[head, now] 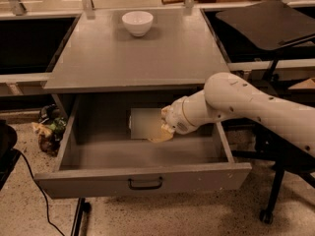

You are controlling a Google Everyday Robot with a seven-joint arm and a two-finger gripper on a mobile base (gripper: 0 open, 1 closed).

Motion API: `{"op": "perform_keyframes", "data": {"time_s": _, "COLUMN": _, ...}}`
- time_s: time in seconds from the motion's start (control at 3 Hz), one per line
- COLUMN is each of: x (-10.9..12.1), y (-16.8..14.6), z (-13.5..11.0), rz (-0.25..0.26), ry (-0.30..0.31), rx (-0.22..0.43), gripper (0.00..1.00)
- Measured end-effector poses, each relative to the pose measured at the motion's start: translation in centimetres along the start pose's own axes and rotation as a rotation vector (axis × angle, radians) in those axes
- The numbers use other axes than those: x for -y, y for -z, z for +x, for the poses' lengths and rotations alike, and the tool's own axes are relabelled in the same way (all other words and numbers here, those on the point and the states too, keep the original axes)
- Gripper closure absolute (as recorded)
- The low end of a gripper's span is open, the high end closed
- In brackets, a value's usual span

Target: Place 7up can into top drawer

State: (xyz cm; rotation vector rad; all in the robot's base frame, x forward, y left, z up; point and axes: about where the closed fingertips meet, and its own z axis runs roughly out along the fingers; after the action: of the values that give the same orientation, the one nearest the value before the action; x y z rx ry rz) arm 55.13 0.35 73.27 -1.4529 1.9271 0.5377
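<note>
I need to set the pale square object down with my gripper on the middle of the drawer's bottom (151,132), straight behind the dark handle.
The top drawer (98,178) is pulled open under the grey table (147,63), with its dark handle (145,183) on the front panel. My gripper (158,131) reaches into the drawer from the right, at the middle of it towards the back. It is shut on the pale square object, which shows as a plain face with straight edges just above the drawer floor. No label colours show on the square object. My white arm (236,102) crosses the drawer's right side.
A white bowl (137,22) stands at the back of the table top. A black tray on a stand (266,23) is at the right. A dark cable (34,181) and a bundle of stuff (49,129) lie on the floor at the left.
</note>
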Motion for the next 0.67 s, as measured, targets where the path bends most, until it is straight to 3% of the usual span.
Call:
{"op": "perform_keyframes", "data": {"time_s": 0.33, "x": 0.6, "y": -0.7, "z": 0.5, "rz": 0.005, "ry": -0.025, "rx": 0.005, "gripper": 1.0}}
{"op": "perform_keyframes", "data": {"time_s": 0.67, "x": 3.0, "y": -2.7, "z": 2.1, "rz": -0.009, "ry": -0.084, "rx": 0.018, "gripper": 1.0}}
